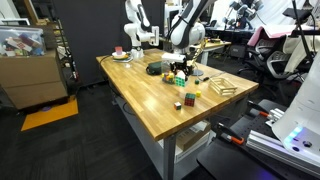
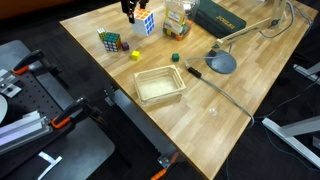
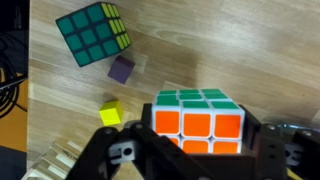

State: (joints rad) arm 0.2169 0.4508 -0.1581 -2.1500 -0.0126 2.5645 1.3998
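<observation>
I will release the white-edged Rubik's cube, now held in my gripper above the table, on the bare wood (image 1: 185, 88) (image 3: 187, 146) next to the small yellow block.
In the wrist view my gripper (image 3: 198, 135) is shut on a white-edged Rubik's cube (image 3: 198, 112), green on top and orange toward the camera, with a dark finger pressed against each side. Past it on the wooden table (image 3: 220, 50) lie a black-edged Rubik's cube (image 3: 93, 32), a small purple block (image 3: 121, 69) and a small yellow block (image 3: 110, 116). In an exterior view the white cube (image 2: 147, 22) is well in from the table's edges, held in the gripper (image 2: 130, 9), with the black cube (image 2: 109, 41) close by. The held cube is up off the table.
A wooden crate (image 2: 160, 85) sits mid-table, with a desk lamp (image 2: 222, 63) and a dark box (image 2: 220, 18) beyond it. A green block (image 2: 173, 57) and a yellow block (image 2: 137, 56) lie loose. Wooden pieces (image 3: 55, 160) and cables (image 3: 10, 80) border the wrist view.
</observation>
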